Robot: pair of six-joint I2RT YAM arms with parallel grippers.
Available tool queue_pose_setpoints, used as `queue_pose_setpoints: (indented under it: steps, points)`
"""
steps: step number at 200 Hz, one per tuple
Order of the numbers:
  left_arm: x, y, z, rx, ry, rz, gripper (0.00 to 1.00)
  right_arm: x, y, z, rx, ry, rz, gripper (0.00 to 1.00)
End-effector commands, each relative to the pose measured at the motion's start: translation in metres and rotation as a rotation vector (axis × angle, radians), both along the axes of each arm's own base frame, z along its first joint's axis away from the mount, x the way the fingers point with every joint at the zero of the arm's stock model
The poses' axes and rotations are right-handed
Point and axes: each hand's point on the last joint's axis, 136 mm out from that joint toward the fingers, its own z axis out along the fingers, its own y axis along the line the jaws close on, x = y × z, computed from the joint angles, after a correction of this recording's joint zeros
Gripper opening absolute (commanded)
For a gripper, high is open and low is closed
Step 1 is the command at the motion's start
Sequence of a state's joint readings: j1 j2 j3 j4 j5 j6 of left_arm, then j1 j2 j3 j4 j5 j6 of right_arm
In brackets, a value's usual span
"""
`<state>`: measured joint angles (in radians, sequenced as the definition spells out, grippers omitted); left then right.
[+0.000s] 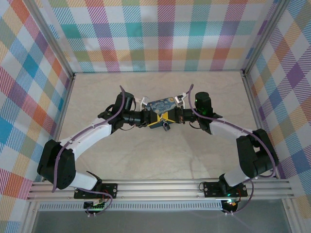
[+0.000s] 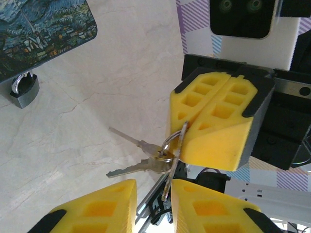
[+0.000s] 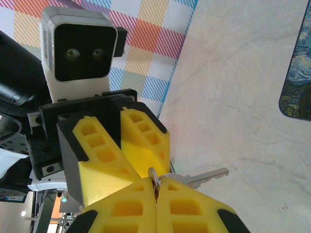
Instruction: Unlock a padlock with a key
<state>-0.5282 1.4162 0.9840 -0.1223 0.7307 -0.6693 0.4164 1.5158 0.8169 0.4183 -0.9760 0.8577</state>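
Observation:
I should hold a blade with my left gripper while my right gripper takes the key heads point(image 2: 156, 165), because the keys hang crooked off the ring in my right gripper.
The padlock point(image 2: 24, 90) is small and dark grey. It stands on the table against the edge of the painted tin point(image 2: 43, 29), apart from both grippers, and sits just below the grippers point(image 1: 166, 126). My right gripper point(image 3: 156, 182) is shut on the key ring and on the head of one key point(image 2: 176, 155), seen edge-on. That key's blade reaches down between the fingers of my left gripper point(image 2: 154, 187). The left gripper is open, with the blade close to its right finger point(image 2: 214, 208). Two more keys point(image 2: 133, 167) hang off the ring over the table. The grippers meet tip to tip point(image 1: 163, 119).
The swirl-painted tin point(image 1: 163, 106) lies flat just behind the two grippers. Bare marble-look tabletop point(image 1: 155, 160) lies in front of the grippers. Checked walls enclose the left, right and back. A metal rail point(image 1: 160, 187) runs along the near edge.

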Motion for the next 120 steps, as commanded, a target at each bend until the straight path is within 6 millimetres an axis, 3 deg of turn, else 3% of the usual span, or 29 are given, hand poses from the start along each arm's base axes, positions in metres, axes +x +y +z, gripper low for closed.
queue_pose_setpoints:
  steps: [1,76,120]
  points:
    - [-0.0009,-0.0016,0.0090,-0.023,-0.029,0.002,0.23,-0.0004,0.0052,0.0099,0.023,-0.030,0.019,0.00]
    - [-0.0023,-0.0044,0.0114,-0.030,-0.031,-0.017,0.15,-0.0031,0.0105,0.0089,0.020,-0.028,0.044,0.01]
    - [-0.0041,-0.0045,0.0132,-0.008,-0.055,-0.040,0.00,-0.0053,0.0093,0.0062,-0.001,-0.023,0.048,0.05]
